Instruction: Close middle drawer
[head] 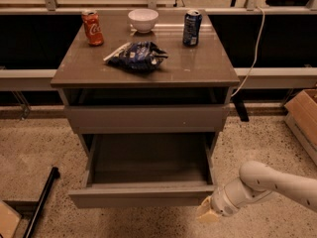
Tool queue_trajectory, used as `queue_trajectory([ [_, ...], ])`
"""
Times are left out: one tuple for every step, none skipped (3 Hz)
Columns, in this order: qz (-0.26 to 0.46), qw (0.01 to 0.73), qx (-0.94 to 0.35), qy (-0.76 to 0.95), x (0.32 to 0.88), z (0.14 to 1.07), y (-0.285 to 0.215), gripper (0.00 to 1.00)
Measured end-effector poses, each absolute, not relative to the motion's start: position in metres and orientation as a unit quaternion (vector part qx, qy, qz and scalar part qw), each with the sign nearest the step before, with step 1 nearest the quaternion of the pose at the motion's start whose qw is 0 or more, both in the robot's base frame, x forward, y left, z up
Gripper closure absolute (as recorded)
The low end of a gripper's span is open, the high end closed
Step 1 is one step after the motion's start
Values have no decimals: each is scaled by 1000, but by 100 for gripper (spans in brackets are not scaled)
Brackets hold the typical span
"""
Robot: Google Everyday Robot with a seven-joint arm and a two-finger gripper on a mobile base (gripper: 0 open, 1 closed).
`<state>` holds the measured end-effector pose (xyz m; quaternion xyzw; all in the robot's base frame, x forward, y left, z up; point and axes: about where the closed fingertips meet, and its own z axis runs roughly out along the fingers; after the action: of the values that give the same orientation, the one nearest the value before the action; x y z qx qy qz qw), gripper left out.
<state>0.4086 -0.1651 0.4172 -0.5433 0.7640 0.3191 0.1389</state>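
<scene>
My gripper needs to let go of the middle drawer once its front is pushed back against the grey cabinet, below the upper drawer (148, 159).
The middle drawer (141, 196) is a wide grey drawer with no handle. It stands pulled far out of the grey cabinet (148, 76), and its boxy grey inside looks bare. My gripper (206, 213), with beige tips on a white arm, is at the drawer's front right corner, level with the lower edge of the front panel and just to its right. I cannot tell whether it touches the panel.
The drawer front above (146, 118) stands slightly out. On the cabinet top are a red can (92, 28), a white bowl (143, 20), a blue can (191, 28) and a dark chip bag (136, 55). A cardboard box (303, 118) stands right, a black pole (42, 202) lies left.
</scene>
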Motion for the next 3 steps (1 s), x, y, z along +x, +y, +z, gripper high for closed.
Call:
queue_trajectory([
  [319, 139, -543, 764, 409, 417, -165, 100],
  [301, 156, -562, 754, 431, 411, -152, 100],
  [297, 167, -589, 733, 456, 399, -145, 100],
])
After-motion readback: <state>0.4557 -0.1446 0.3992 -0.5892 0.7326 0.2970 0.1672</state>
